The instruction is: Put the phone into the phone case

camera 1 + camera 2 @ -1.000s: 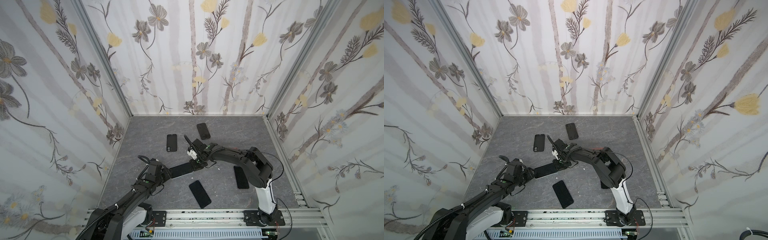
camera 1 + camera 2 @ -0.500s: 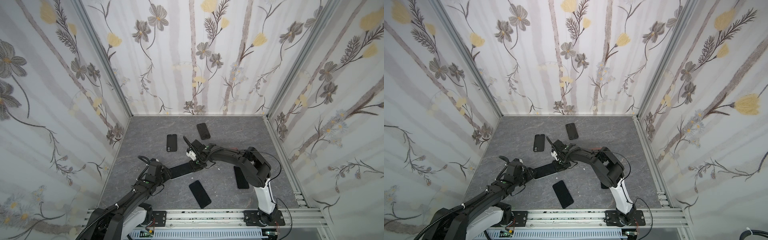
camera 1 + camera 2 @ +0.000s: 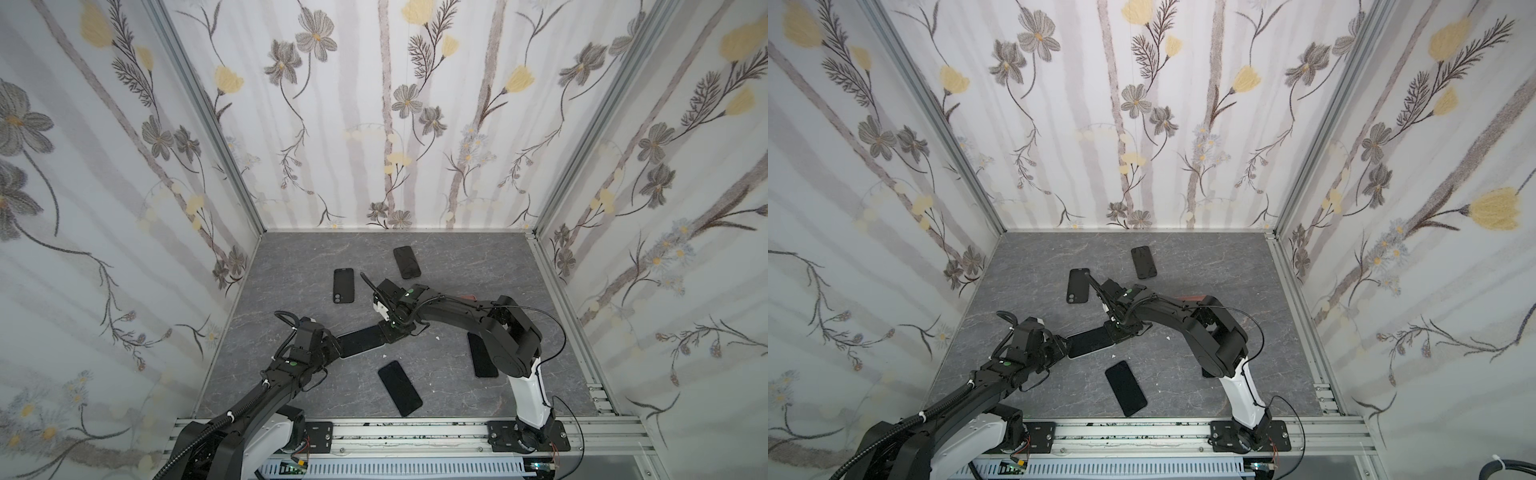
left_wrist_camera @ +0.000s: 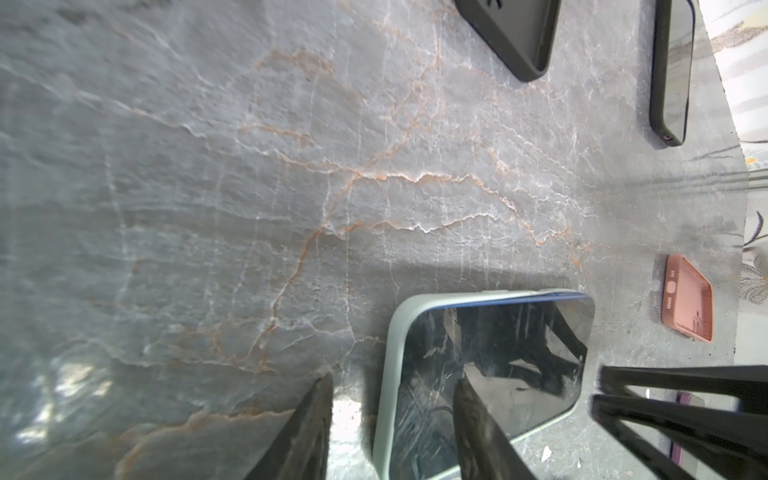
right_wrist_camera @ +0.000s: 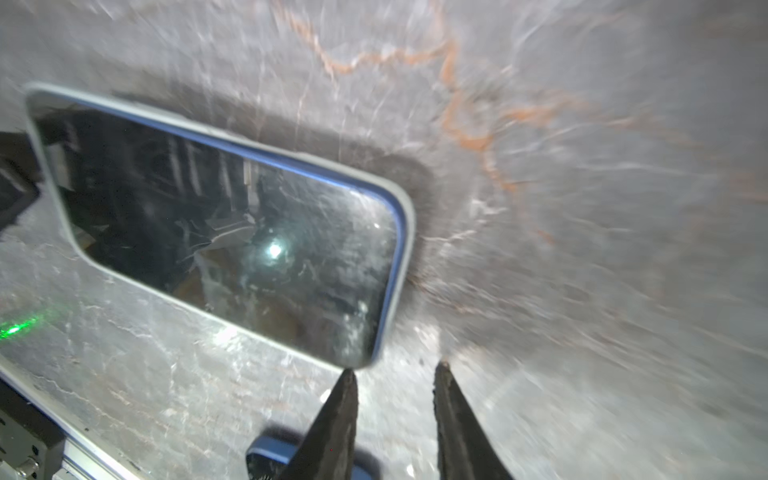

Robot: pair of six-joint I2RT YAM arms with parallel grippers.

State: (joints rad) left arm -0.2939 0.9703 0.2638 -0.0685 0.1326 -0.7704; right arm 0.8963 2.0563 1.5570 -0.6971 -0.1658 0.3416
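Next, my right gripper moves over and closes on the case's end rim (image 5: pixel 400 284), since it is past the case's corner and the phone's blue edge still shows at the case's end.
A phone (image 3: pixel 360 340) (image 3: pixel 1090 341) with a dark screen and a blue edge lies flat inside a pale green phone case (image 4: pixel 395 332) on the grey marble table. My left gripper (image 3: pixel 336 348) (image 4: pixel 395 378) is open and straddles one short end of the case; one finger is over the screen and the other stands on the table outside the rim, with a gap. My right gripper (image 3: pixel 392 328) (image 5: pixel 397 369) is open at the phone's (image 5: pixel 216 216) far end. One of its fingertips is by the corner, and nothing is between its fingers.
A black case (image 3: pixel 343 285) and a dark phone (image 3: pixel 407 262) lie farther back. Two more dark phones (image 3: pixel 400 387) (image 3: pixel 482 355) lie nearer the front rail. A salmon case (image 4: pixel 688 299) sits beyond the right arm. Floral walls enclose three sides.
My right gripper's jaws have parted and now stand just off the phone's end. The left arm and the phone in its case have stayed where they were.
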